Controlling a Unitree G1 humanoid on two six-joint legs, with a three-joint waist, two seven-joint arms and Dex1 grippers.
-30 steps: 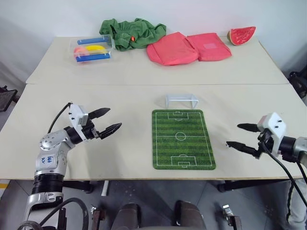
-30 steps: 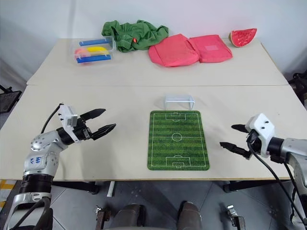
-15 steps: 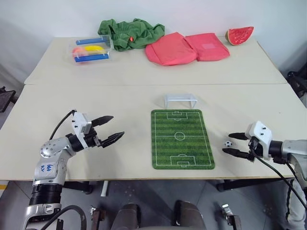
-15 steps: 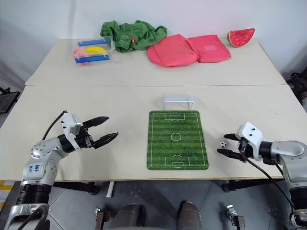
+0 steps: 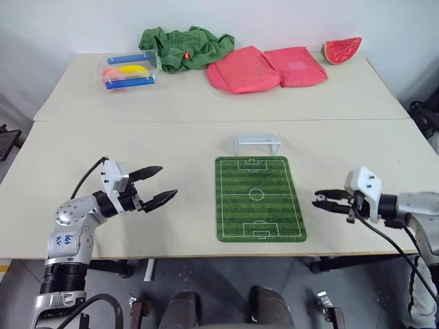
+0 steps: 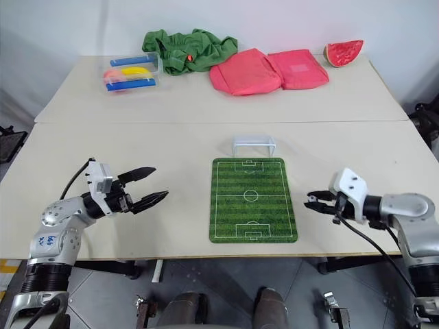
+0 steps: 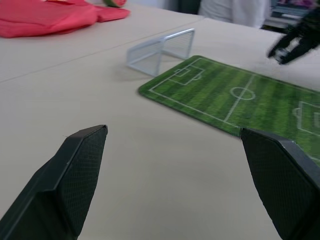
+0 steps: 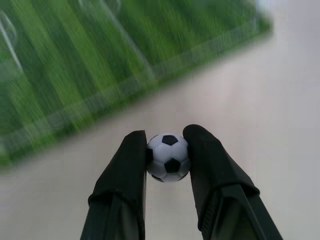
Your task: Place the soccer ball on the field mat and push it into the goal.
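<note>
I should release the soccer ball, now held just off the mat's edge, from my right gripper on the penalty box at the field mat's near end [image 5: 256, 222].
The soccer ball [image 8: 168, 156], white with black patches, is pinched between the two black fingers of my right gripper [image 8: 166, 132], which is shut on it. That gripper [image 5: 321, 199] hovers just off the right edge of the field mat [image 5: 259, 199], pointing toward it. The green striped mat lies flat at the table's front centre. Just beyond the mat's far end stands the small white goal [image 5: 257, 143]. My left gripper [image 5: 161, 184] is open and holds nothing, some way left of the mat, pointing at it. The left wrist view shows the mat [image 7: 240, 100] and goal [image 7: 160, 47] ahead.
At the back of the table lie a green cloth [image 5: 186, 46], two red pouches [image 5: 266, 67], a watermelon slice [image 5: 342, 49] and a clear box [image 5: 130, 70] with coloured pieces. A seam [image 5: 206, 121] runs across between the two tabletops.
My right gripper has shut on the soccer ball, lifted it off the table and moved left toward the mat. The left gripper has stayed put.
</note>
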